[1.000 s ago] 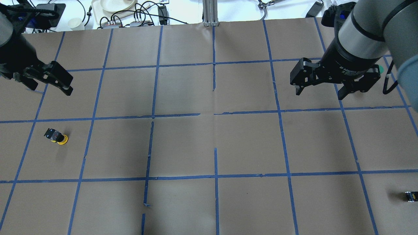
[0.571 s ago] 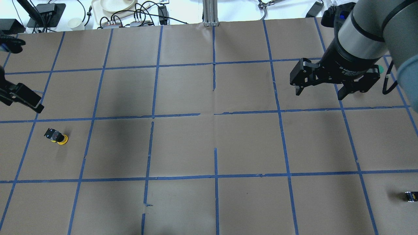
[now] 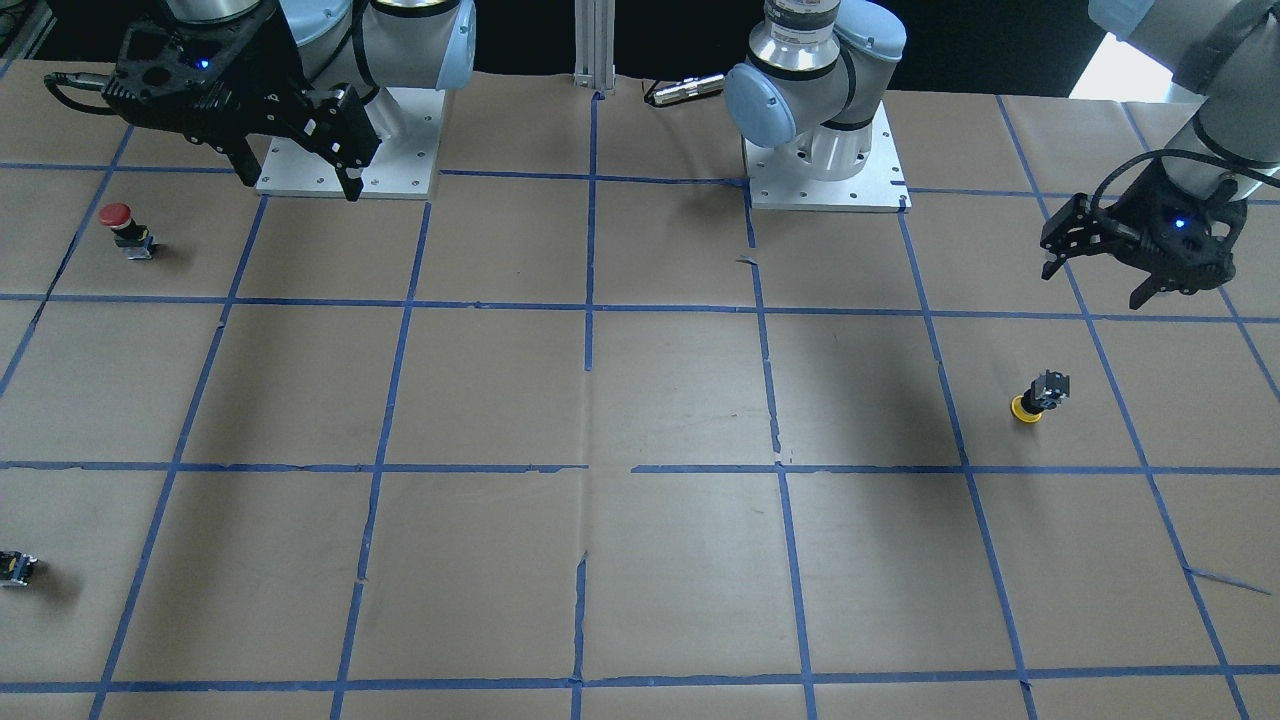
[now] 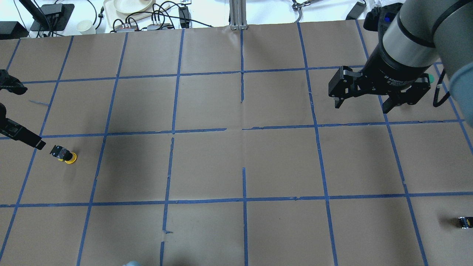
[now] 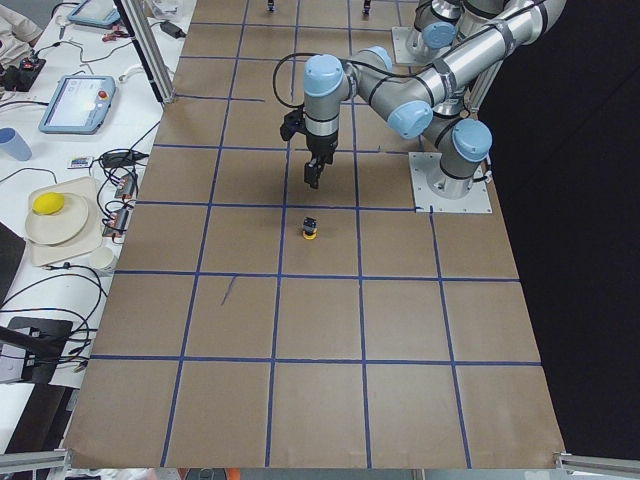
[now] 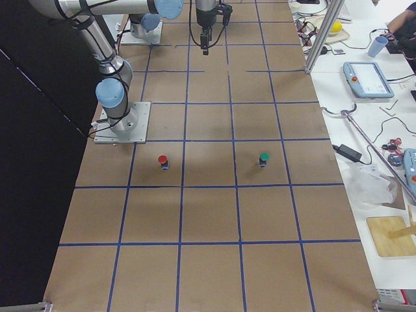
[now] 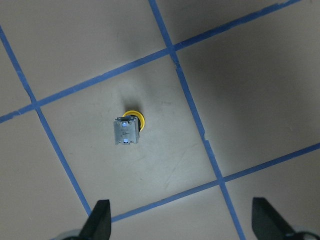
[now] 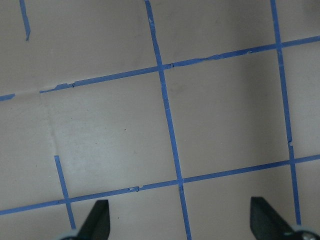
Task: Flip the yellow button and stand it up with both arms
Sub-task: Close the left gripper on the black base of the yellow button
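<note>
Next, I close my left gripper on the black base (image 3: 1050,388) (image 7: 126,131) of the yellow button, above the button's yellow cap.
The yellow button (image 4: 65,155) rests cap-down on the brown paper at the table's left, its black and grey body on top; it also shows in the front view (image 3: 1036,394) and the left side view (image 5: 311,229). My left gripper (image 4: 31,118) is open and empty, and hovers just beside the button, half out of the overhead view. In the left wrist view the button (image 7: 127,130) lies ahead of the open left gripper (image 7: 182,222). My right gripper (image 4: 361,107) is open and empty above the table's far right, far from the button.
A red-capped button (image 3: 125,230) and a green-capped one (image 6: 264,158) stand near my right arm. A small black block with a yellow spot (image 4: 465,222) lies at the right edge. The arm bases (image 3: 825,170) are bolted on at the robot's side.
My left gripper has moved toward the yellow button, to the left and down in the overhead view, and now hovers beside it. The right arm and the button have not moved.
</note>
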`<act>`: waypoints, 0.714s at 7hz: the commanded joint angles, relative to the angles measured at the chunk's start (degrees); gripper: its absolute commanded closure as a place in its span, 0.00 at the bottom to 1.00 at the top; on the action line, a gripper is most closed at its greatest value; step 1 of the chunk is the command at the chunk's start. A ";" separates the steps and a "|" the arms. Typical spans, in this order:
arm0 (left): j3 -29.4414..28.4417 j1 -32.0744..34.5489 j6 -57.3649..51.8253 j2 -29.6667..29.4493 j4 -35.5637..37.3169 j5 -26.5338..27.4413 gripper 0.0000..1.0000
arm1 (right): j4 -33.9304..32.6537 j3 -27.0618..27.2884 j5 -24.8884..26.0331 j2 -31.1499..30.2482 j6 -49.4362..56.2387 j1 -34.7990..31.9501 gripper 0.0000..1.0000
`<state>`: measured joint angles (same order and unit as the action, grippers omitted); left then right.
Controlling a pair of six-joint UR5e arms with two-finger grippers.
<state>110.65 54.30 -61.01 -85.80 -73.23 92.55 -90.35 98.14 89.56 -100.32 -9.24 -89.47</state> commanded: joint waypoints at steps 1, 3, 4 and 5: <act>2.90 -2.70 -4.18 -2.42 3.86 -2.62 0.00 | 0.00 0.03 0.00 -0.05 0.01 0.00 0.00; 1.25 -3.23 -4.63 -11.29 9.64 -5.80 0.00 | 0.00 0.20 -0.08 -0.14 -0.07 -0.09 0.00; 1.84 -3.84 -4.47 -11.23 10.38 -5.45 0.00 | 0.00 0.12 0.00 -0.14 -0.07 0.00 0.00; 2.11 -4.20 -4.38 -12.36 10.91 -5.54 0.00 | 0.00 0.12 0.00 -0.14 0.01 0.00 0.00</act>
<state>112.54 50.64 -65.38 -96.70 -63.56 87.12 -90.35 98.27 89.53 -100.44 -9.29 -89.50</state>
